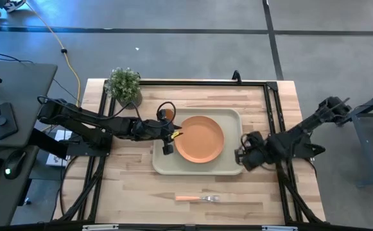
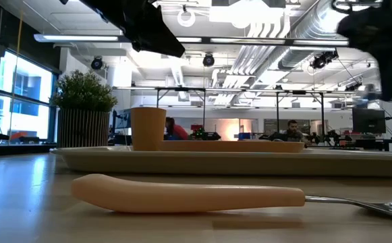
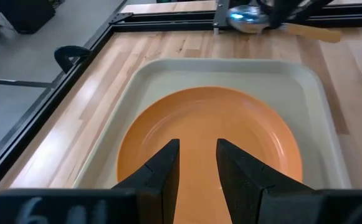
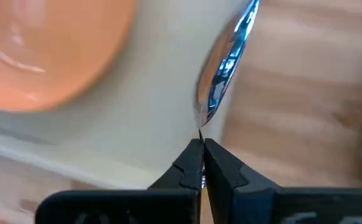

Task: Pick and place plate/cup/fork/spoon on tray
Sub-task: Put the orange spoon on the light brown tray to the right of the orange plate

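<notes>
Next, I let go of the spoon with my right gripper so that it rests between the orange plate and the tray's nearest short rim (image 1: 232,136).
The beige-green tray (image 1: 162,160) lies mid-table. The orange plate (image 1: 199,138) lies on it, and the orange cup (image 1: 167,114) stands in its far left corner; the cup also shows in the low view (image 2: 148,128). The fork (image 1: 198,198) lies on the table near the front edge, handle to the left. My left gripper (image 1: 172,136) is open and empty over the plate's left edge (image 3: 168,124). My right gripper (image 1: 242,154) is at the tray's right rim, shut on the spoon (image 4: 221,68). My right gripper pinches the spoon's thin neck (image 4: 201,132), just behind the silver bowl, between its two fingertips. The bowl (image 3: 246,17) sticks out beyond the fingers, turned on edge over the tray's right rim. The tan handle (image 3: 314,31) runs off to the other side.
A potted green plant (image 1: 124,85) stands at the table's far left, beside the tray's corner. A black metal frame (image 1: 269,96) runs along the table's edges. Bare wood lies in front of the tray around the fork.
</notes>
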You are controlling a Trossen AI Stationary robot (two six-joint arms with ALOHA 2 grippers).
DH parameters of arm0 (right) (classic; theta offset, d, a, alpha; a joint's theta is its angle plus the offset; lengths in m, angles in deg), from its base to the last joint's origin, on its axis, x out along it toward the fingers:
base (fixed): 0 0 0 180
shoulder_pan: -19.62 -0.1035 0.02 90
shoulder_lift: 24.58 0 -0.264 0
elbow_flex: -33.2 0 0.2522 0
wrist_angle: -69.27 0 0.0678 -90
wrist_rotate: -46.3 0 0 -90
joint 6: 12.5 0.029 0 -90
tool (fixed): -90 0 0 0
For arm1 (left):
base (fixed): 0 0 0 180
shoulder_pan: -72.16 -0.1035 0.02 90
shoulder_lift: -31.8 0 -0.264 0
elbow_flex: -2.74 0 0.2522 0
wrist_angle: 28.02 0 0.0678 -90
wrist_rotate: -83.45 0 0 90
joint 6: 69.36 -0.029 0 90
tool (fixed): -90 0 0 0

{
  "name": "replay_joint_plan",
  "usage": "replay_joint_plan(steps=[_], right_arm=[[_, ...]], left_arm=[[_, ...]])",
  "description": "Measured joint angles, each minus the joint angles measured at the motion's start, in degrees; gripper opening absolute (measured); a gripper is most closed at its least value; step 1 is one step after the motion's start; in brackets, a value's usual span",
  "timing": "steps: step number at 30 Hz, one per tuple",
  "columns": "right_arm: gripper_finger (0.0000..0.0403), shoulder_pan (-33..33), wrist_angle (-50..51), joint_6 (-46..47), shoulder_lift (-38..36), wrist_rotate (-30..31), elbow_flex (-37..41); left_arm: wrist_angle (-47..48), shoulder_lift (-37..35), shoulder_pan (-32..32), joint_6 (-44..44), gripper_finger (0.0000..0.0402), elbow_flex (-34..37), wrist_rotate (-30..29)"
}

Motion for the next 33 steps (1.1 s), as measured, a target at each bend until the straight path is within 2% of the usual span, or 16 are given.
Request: replay_joint_plan(steps=[7, 10, 15, 28, 33], right_arm=[[0.0, 12.0, -5.4, -13.5, -0.3, 2.0, 0.0], [0.0, 15.5, -8.8, -17.9, 1.4, 0.6, 0.0], [0.0, 16.7, -12.7, -20.8, 4.9, -3.4, 0.0], [0.0, 21.2, -12.2, -23.8, 11.4, -4.6, 0.2], [0.0, 23.6, -16.5, -21.8, 13.1, -5.5, 2.9]], left_arm=[[1.3, 0.0, 0.6, -1.2, 0.0095, 0.0, 2.0], [3.4, 0.0, 0.6, -1.3, 0.0095, 0.0, 2.0], [5.5, 0.0, 0.6, 0.2, 0.0095, 0.0, 2.1], [5.7, -2.1, 0.7, 1.9, 0.0095, -0.1, 4.4], [6.3, -3.9, 1.4, 3.2, 0.0095, -0.1, 4.6]])
